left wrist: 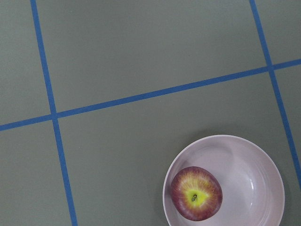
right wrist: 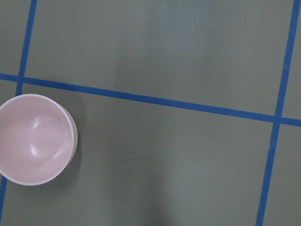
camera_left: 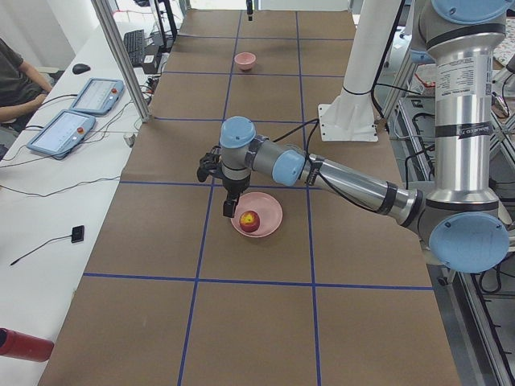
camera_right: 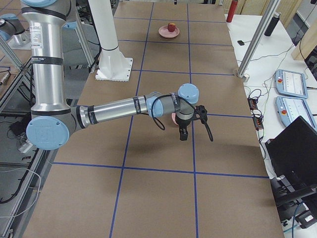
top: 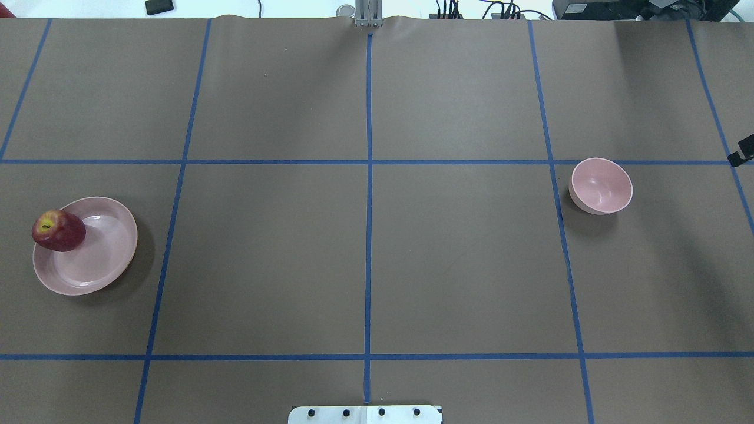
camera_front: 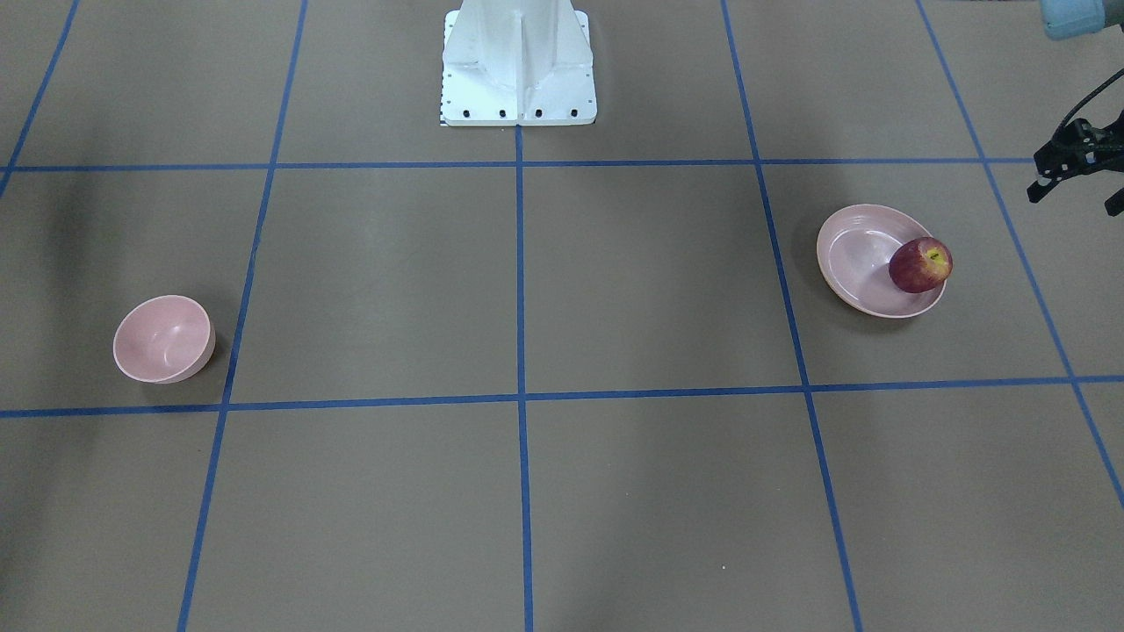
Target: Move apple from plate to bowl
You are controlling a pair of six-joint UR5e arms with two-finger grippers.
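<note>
The pink bowl is the next place for my right gripper to go. It should grab the bowl's rim (camera_front: pixel 131 312) (right wrist: pixel 68 161) on the side away from the plate.
The dark red apple (camera_front: pixel 920 264) with a yellow stem patch sits at the edge of the shallow pink plate (camera_front: pixel 856 254) on my left side. It also shows in the left wrist view (left wrist: pixel 196 193) and the overhead view (top: pixel 58 230). The small deep pink bowl (camera_front: pixel 164 339) stands empty on my right side, also seen in the right wrist view (right wrist: pixel 33 139). My left gripper (camera_front: pixel 1073 197) hovers beside the plate, empty, fingers apart. My right gripper (camera_right: pixel 183 133) hangs above the table near the bowl; only a tip shows in the overhead view (top: pixel 741 154), so I cannot tell its state.
The brown table is marked with a blue tape grid (top: pixel 369 162). A white mounting post (camera_front: pixel 518 66) stands at the table's middle edge. Operator consoles (camera_left: pixel 76 112) and a person sit off the table's far side.
</note>
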